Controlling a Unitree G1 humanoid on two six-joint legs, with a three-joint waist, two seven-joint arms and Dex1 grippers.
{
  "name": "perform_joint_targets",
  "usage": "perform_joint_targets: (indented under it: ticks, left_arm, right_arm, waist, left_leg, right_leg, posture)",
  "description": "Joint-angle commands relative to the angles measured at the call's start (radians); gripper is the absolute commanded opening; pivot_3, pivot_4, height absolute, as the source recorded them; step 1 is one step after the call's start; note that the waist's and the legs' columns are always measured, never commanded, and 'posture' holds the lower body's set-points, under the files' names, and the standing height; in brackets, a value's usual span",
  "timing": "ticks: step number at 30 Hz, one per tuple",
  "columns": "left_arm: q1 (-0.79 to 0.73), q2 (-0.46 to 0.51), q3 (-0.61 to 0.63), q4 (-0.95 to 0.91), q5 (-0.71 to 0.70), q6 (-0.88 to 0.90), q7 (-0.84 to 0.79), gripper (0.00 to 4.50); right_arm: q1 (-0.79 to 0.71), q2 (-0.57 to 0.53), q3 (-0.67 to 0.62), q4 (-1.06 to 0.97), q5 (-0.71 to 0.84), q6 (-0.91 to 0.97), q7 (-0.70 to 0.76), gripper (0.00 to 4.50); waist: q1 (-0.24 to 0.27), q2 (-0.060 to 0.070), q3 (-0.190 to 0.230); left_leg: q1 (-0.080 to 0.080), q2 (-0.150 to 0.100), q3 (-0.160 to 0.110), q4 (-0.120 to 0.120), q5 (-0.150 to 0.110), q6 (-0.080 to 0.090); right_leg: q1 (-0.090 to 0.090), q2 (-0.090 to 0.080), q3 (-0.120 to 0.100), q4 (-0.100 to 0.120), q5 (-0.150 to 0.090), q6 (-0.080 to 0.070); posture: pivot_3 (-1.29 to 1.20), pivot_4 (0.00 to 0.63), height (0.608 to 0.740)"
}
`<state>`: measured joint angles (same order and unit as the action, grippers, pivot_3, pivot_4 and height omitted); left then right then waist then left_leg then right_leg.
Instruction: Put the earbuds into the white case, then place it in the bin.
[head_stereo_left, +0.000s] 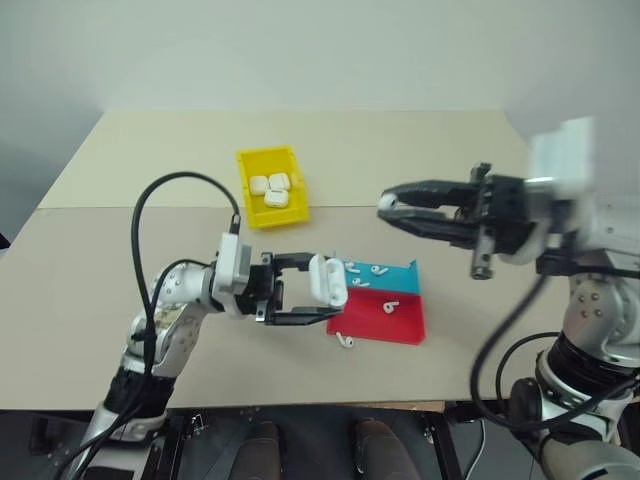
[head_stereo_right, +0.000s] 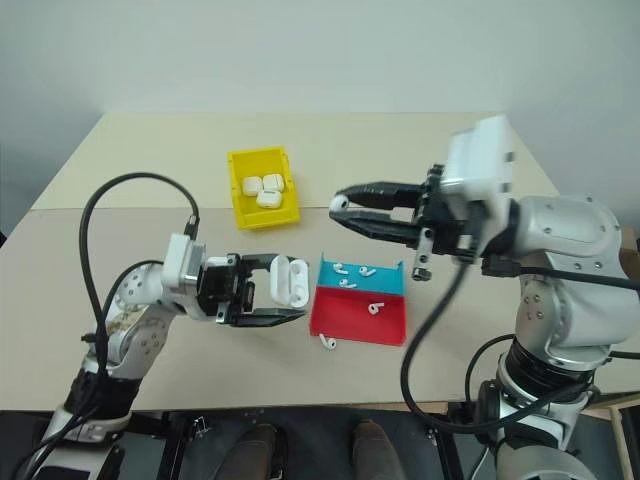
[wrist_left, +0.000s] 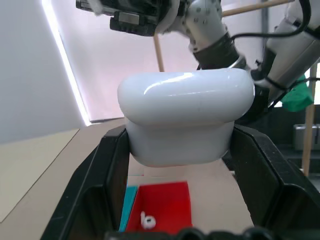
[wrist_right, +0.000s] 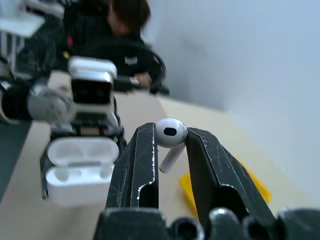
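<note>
My right gripper is going to let go of the earbud in the white case's bare hollow nearer the yellow bin (head_stereo_left: 338, 271) (wrist_right: 105, 173).
My left gripper (head_stereo_left: 330, 292) is shut on the white case (head_stereo_left: 327, 280) and holds it above the table, left of the tray. The case's lid stands open, and in the right wrist view the white case (wrist_right: 77, 170) shows two bare wells. My right gripper (head_stereo_right: 340, 206) hangs higher, to the right, pointing toward the case with a gap between them. It is shut on one earbud (wrist_right: 170, 134), pinched at its fingertips with the stem hanging down. The yellow bin (head_stereo_left: 244, 185) sits farther back on the table and holds three closed white cases (head_stereo_left: 276, 198).
A flat red and teal tray (head_stereo_left: 370, 322) lies under and between the grippers with several loose earbuds (head_stereo_left: 390, 307) on it. One more earbud (head_stereo_left: 345, 341) lies on the table at the tray's front left corner. The table's front edge is close below.
</note>
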<state>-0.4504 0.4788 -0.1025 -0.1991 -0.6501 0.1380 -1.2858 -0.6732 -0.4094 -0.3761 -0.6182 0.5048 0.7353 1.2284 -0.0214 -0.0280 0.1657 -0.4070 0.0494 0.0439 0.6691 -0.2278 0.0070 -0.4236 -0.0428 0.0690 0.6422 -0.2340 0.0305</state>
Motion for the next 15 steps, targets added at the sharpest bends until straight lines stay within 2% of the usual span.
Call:
perform_joint_targets:
  ticks: [1,7,15]
  left_arm:
    - [-0.031,-0.003,-0.012,-0.024,-0.019,0.021,-0.032,2.75]
    - [-0.033,0.01,-0.013,-0.061,-0.009,0.039,-0.03,2.75]
    - [-0.013,0.02,0.001,-0.106,-0.007,0.042,-0.016,2.75]
  right_arm:
    - [0.037,0.032,-0.014,-0.032,0.153,-0.078,-0.05,0.66]
    - [0.157,0.024,0.11,-0.021,0.131,-0.28,-0.054,0.66]
    - [0.194,-0.033,0.229,0.04,0.098,-0.437,-0.049,0.66]
  waist:
    - [-0.002,0.0,0.0]
    - [0.0,0.0,0.0]
    - [0.001,0.0,0.0]
  left_leg:
    - [0.0,0.0,0.0,-0.001,0.0,0.0]
    - [0.0,0.0,0.0,-0.001,0.0,0.0]
    - [0.0,0.0,0.0,-0.001,0.0,0.0]
  right_leg:
    - [0.0,0.0,0.0,0.0,0.0,0.0]
    - [0.0,0.0,0.0,0.0,0.0,0.0]
    - [0.0,0.0,0.0,0.0,0.0,0.0]
  posture:
    - [0.0,0.15,0.74]
    - [0.0,0.15,0.74]
    - [0.0,0.15,0.74]
